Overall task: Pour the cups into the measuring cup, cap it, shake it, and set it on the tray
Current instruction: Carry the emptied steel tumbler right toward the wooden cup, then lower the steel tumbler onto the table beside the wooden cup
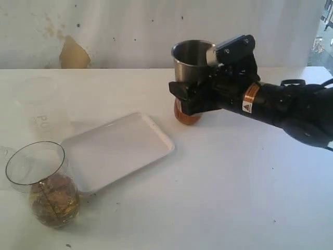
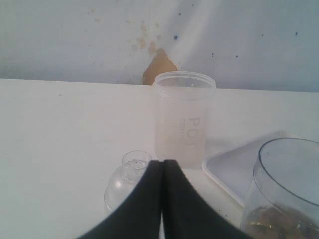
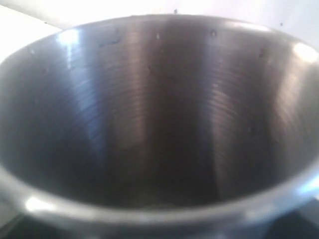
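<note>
The robot's right gripper should set the stainless-steel tumbler down in front of the brown wooden cup (image 1: 188,155), close beside the white tray.
My right gripper (image 1: 196,87) is shut on the stainless-steel tumbler (image 1: 191,58), which it holds upright at the back of the table. The tumbler's inside (image 3: 159,109) fills the right wrist view and hides the fingers there. The brown wooden cup (image 1: 186,117) shows just below the gripper, partly hidden. At the front left stands the clear measuring cup (image 1: 44,182) (image 2: 289,191), open-topped, with brownish contents at its bottom. Beside it lies the white tray (image 1: 117,148) (image 2: 232,168). My left gripper (image 2: 162,163) is shut on nothing, over the table near the measuring cup.
A frosted translucent cup (image 2: 184,117) (image 1: 39,101) stands behind the tray at the far left. A clear domed lid (image 2: 124,179) lies on the table just ahead of the left fingers. A wall runs along the table's far edge.
</note>
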`<state>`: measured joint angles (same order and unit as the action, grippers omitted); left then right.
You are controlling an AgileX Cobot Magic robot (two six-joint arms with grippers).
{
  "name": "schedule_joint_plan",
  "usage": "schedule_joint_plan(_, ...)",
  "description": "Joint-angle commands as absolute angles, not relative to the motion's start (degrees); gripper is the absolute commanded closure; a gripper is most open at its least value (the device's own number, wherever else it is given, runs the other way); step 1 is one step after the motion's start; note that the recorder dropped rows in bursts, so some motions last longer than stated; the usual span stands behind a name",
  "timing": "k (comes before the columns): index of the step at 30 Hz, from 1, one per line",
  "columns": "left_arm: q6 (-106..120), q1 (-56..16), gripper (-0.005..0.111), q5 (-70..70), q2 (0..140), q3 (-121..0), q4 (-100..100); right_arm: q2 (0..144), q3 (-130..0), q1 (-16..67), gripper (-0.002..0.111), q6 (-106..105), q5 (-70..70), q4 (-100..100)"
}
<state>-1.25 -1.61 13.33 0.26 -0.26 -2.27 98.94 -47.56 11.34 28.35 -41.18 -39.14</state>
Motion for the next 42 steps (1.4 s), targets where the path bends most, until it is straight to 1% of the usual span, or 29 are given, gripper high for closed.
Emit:
schedule_joint_plan(1,-1.2,-1.9,0.107,13.3,0.0,0.0,-2.5,101.8,-44.7,7.8,0.108,28.7,-51.9,-41.5)
schedule_joint_plan(5,-1.2,-1.9,0.107,13.3,0.0,0.0,-2.5,107.4,-44.4,5.3,0.108,30.3,-58.8,-43.7)
schedule_joint_plan(12,-1.2,-1.9,0.107,13.3,0.0,0.0,-2.5,113.6,-44.6,4.8,0.108,20.8,-59.5,-44.0)
schedule_joint_plan(24,-1.2,-1.9,0.107,13.3,0.0,0.0,-2.5,118.7,-47.0,4.6,0.108,20.5,-64.0,-43.6)
schedule_joint_plan(33,-1.2,-1.9,0.107,13.3,0.0,0.0,-2.5,120.2,-48.6,4.6,0.108,15.6,-62.6,-43.7)
schedule_joint_plan(42,-1.2,-1.9,0.107,13.3,0.0,0.0,-2.5,120.2,-48.6,4.5,0.108,17.1,-60.5,-44.4)
